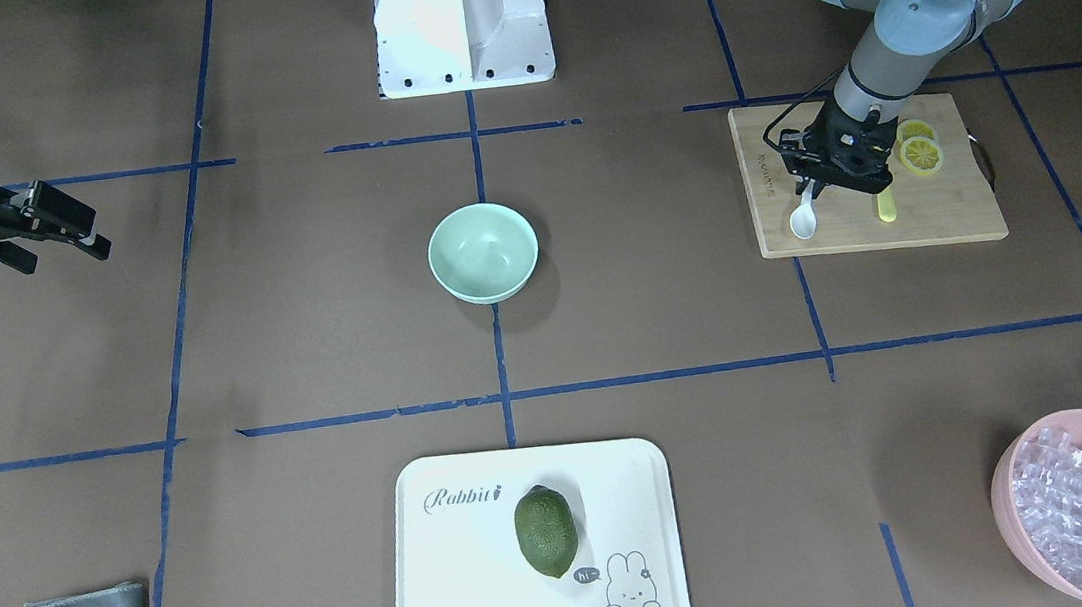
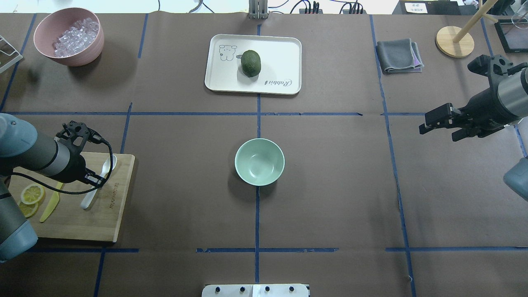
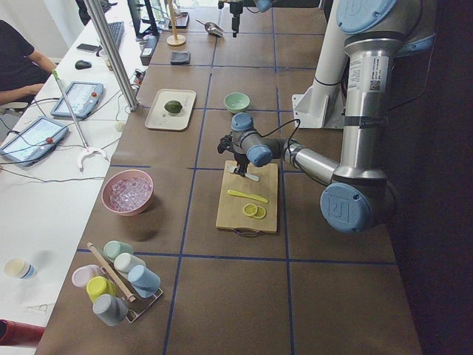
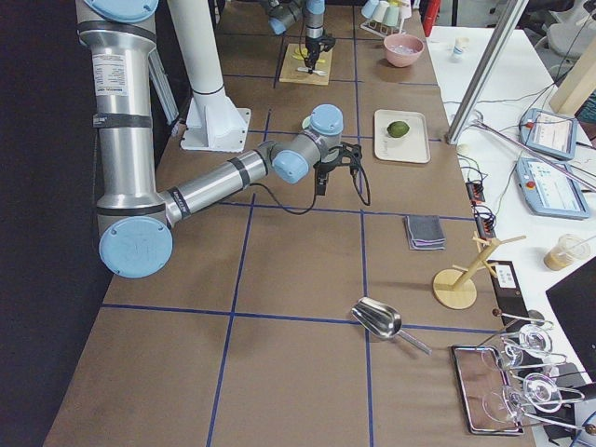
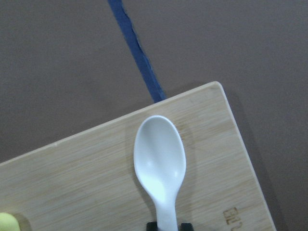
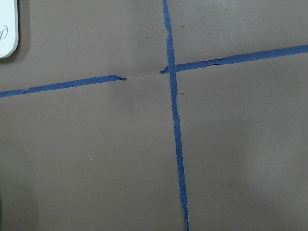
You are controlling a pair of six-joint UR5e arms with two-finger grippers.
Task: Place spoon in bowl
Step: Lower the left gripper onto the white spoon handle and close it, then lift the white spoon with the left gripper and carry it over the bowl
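Note:
The robot's left gripper needs to release the white spoon inside the mint-green bowl (image 1: 479,245), with the spoon's scoop toward the white tray.
The white spoon (image 1: 804,218) lies on a wooden cutting board (image 1: 944,213) at my left side, scoop pointing away from me. It also shows in the overhead view (image 2: 108,163) and the left wrist view (image 5: 160,161). My left gripper (image 1: 816,186) reaches down over its handle, the fingertips (image 5: 152,225) closing in from both sides of it. The mint-green bowl (image 1: 483,252) stands empty at the table's middle (image 2: 259,161). My right gripper (image 2: 437,128) hovers open and empty far to the right of the bowl (image 1: 67,245).
A yellow knife (image 2: 50,205) and lemon slices (image 2: 32,194) lie on the board beside the left gripper. A white tray (image 2: 280,53) with a green fruit (image 2: 251,62) is beyond the bowl. There is a pink bowl (image 2: 49,53) of clear cubes far left and a grey cloth (image 2: 398,55) far right.

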